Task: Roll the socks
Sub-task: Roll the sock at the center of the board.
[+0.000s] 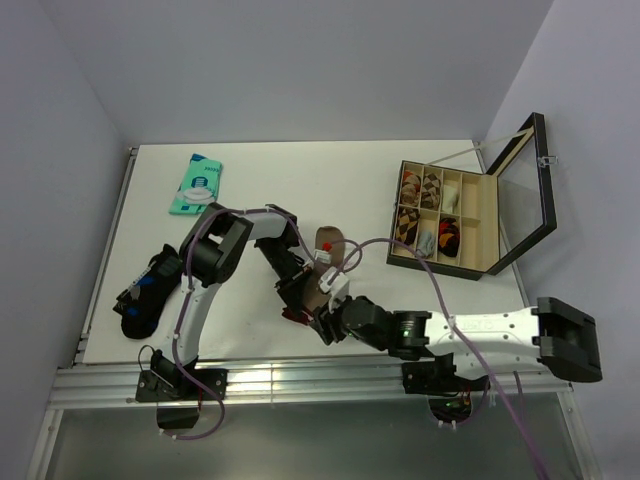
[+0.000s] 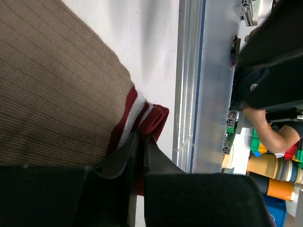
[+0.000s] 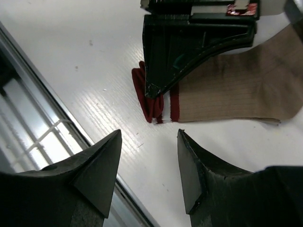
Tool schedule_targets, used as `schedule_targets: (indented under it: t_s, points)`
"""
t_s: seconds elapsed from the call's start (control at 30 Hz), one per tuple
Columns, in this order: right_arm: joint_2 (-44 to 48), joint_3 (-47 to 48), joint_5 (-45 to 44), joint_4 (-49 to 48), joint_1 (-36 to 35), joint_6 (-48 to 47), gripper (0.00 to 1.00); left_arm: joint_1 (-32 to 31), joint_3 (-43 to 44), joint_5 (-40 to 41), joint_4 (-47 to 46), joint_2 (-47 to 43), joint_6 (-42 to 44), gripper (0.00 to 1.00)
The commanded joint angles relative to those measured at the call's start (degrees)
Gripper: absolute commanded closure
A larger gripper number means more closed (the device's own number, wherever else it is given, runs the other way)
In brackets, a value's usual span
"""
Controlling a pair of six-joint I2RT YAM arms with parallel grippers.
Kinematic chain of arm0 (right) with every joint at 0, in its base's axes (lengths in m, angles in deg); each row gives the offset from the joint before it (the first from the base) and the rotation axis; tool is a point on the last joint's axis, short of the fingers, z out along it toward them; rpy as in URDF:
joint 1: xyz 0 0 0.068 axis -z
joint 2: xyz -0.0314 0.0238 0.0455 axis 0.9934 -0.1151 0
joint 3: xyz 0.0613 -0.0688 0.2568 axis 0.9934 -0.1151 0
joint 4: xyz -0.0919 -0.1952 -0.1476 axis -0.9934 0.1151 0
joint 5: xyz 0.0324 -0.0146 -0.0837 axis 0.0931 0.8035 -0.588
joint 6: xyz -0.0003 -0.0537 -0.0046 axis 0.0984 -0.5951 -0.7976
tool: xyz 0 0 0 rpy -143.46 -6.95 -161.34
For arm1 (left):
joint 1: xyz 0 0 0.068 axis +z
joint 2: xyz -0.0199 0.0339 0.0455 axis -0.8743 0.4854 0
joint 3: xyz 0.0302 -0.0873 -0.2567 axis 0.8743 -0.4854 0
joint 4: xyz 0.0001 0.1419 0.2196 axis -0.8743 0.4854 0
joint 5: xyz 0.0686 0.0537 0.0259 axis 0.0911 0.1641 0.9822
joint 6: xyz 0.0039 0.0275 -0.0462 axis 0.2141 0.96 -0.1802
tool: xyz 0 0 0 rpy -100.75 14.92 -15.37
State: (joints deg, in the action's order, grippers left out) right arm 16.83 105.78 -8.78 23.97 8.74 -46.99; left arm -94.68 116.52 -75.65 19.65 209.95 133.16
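Observation:
My right gripper will pinch the cuff's loose corner (image 3: 156, 116) because the sock's cuff bunches under my left gripper, and only then should my left gripper open and move its hold.
A tan-brown sock (image 1: 330, 243) lies near the table's front middle, its maroon, white-striped cuff (image 3: 147, 104) pointing at the near edge. My left gripper (image 2: 141, 138) is shut on that cuff (image 2: 150, 118), which bunches into a fold between the pinched jaws. The ribbed tan body (image 2: 57, 90) spreads flat behind it. My right gripper (image 3: 149, 142) hovers open just in front of the cuff, over bare table, with nothing between its fingers. In the right wrist view the left gripper's fingers (image 3: 163, 71) come down onto the cuff. The other sock (image 1: 148, 290), dark and patterned, lies at the far left.
A teal flat packet (image 1: 197, 185) lies at the back left. An open black-lidded box (image 1: 470, 215) with compartments holding rolled socks stands at the right. The aluminium rail (image 1: 300, 378) of the near edge runs close under both grippers.

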Motion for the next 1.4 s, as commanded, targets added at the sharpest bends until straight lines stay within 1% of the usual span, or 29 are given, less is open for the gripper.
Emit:
schedule_targets:
  t_s: [0.0,0.13,0.23,0.63,0.83,0.87,1.1,1.13,1.2,1.23,1.27,1.3,1.33,1.37]
  points:
    - [-5.9,3.7,-0.5,-6.9,-0.6,-1.9,0.42,0.1,1.7,-0.7,1.2,0.7,-0.2,1.00]
    - [-13.8,5.8,-0.5,-9.3,-0.7,-3.3,0.42,0.2,1.5,-0.5,1.3,0.6,-0.4,1.00]
    - [-17.3,7.2,-1.7,-9.5,-0.7,-4.3,0.42,0.2,1.2,-0.4,1.3,0.8,-0.4,1.00]
    - [-25.9,9.0,-1.1,-11.7,-0.6,-5.6,0.41,0.2,1.4,-0.5,1.3,0.8,-1.0,1.00]
    - [-29.5,10.0,-3.4,-12.8,-0.6,-6.0,0.44,0.2,1.3,-0.7,1.2,1.1,-1.1,1.00]
    - [-30.3,10.2,-4.9,-12.9,-0.7,-5.9,0.45,0.2,1.3,-0.7,1.1,1.1,-1.1,1.00]
    - [-31.3,8.9,-9.2,-15.8,-0.6,-4.2,0.55,0.1,1.0,-1.0,0.9,1.4,-1.5,1.00]
    - [-31.4,8.7,-9.1,-16.0,-0.7,-3.6,0.60,0.1,0.7,-1.2,0.6,1.4,-1.9,1.00]
    - [-31.9,8.6,-9.1,-16.1,-0.6,-3.0,0.65,0.1,0.2,-1.5,0.3,1.0,-2.0,0.99]
    - [-32.2,8.5,-9.1,-16.2,-0.6,-2.4,0.73,0.1,0.1,-1.7,0.1,0.9,-2.1,0.98]
    - [-32.6,8.5,-9.2,-16.2,-0.6,-2.0,0.76,0.1,-0.1,-1.9,-0.1,0.7,-2.3,0.97]
    - [-32.8,8.4,-9.2,-16.4,-0.5,-1.7,0.79,0.1,-0.3,-2.2,-0.4,0.3,-2.6,0.96]
    - [-33.0,8.3,-9.2,-16.4,-0.4,-0.7,0.84,0.1,-0.8,-2.4,-1.2,0.0,-3.2,0.93]
    - [-32.9,8.1,-9.2,-16.6,-0.3,-0.3,0.87,0.1,-1.1,-2.6,-2.0,-0.5,-3.7,0.90]
